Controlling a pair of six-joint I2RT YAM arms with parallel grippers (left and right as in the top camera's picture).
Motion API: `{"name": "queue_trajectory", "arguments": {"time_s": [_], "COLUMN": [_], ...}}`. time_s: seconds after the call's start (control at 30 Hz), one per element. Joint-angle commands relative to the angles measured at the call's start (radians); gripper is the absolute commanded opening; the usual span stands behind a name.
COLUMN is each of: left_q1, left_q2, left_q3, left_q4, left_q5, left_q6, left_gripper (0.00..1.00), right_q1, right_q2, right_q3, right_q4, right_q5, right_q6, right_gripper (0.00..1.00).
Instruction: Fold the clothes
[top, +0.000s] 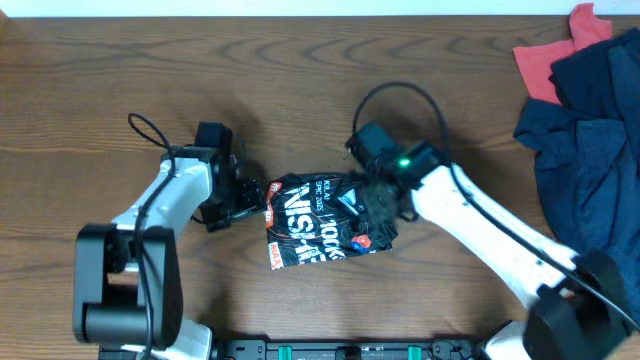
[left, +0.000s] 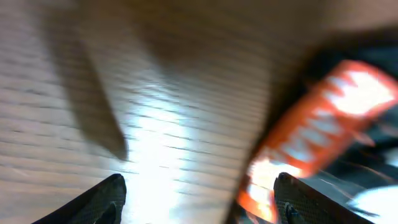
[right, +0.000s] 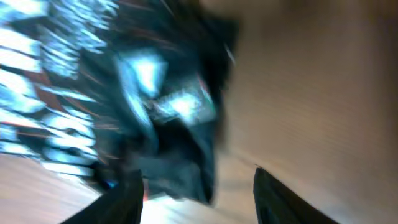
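Observation:
The end of the black T-shirt by my right gripper is bunched over its print, so my right gripper will first take the doubled-over cloth (right: 183, 106) and pull that end flat.
The black T-shirt (top: 318, 222) lies folded into a small bundle at the table's middle, white lettering facing up. My left gripper (top: 250, 200) sits at its left edge, open; the left wrist view (left: 199, 199) is blurred and shows the shirt's orange-and-white edge (left: 323, 124) by the right finger. My right gripper (top: 378, 205) is over the bundle's right side, open; the blurred right wrist view (right: 196, 193) shows the dark cloth (right: 155, 106) between and ahead of the fingers.
A heap of dark blue clothes (top: 590, 130) with a red garment (top: 555, 55) lies at the table's back right corner. Bare wooden table (top: 100, 80) surrounds the bundle.

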Motion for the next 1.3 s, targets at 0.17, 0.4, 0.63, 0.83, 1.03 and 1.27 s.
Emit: {"name": "queue_trajectory", "arguments": {"time_s": [0.17,0.4,0.63,0.83,1.03,1.27], "left_q1": [-0.109,-0.218,-0.243,-0.243,-0.243,-0.243], "left_q2": [-0.024,-0.022,0.041,0.119,0.133,0.133], "left_q3": [0.01,0.009,0.009,0.009,0.009,0.009], "left_q4": [0.037,0.143,0.187,0.188,0.188,0.188], "left_q5": [0.071,0.058,0.055,0.055,0.055,0.055], "left_q6": [0.022,0.021,0.021,0.021,0.021,0.021], "left_gripper": [0.78,0.79,0.79,0.79,0.79,0.79], "right_q1": [-0.003,0.0,-0.02,-0.056,-0.067,-0.068], "right_q2": [0.104,0.186,0.185,0.185,0.174,0.089], "right_q3": [0.0,0.0,0.0,0.0,0.004,0.035], "right_q4": [0.025,0.018,-0.071,-0.168,-0.159,0.031], "right_q5": [-0.192,-0.196,-0.043,0.145,0.118,-0.15], "right_q6": [-0.051,-0.027,0.109,0.293,0.275,0.024], "right_gripper": [0.42,0.11,0.01,0.08,0.17,0.43]}}
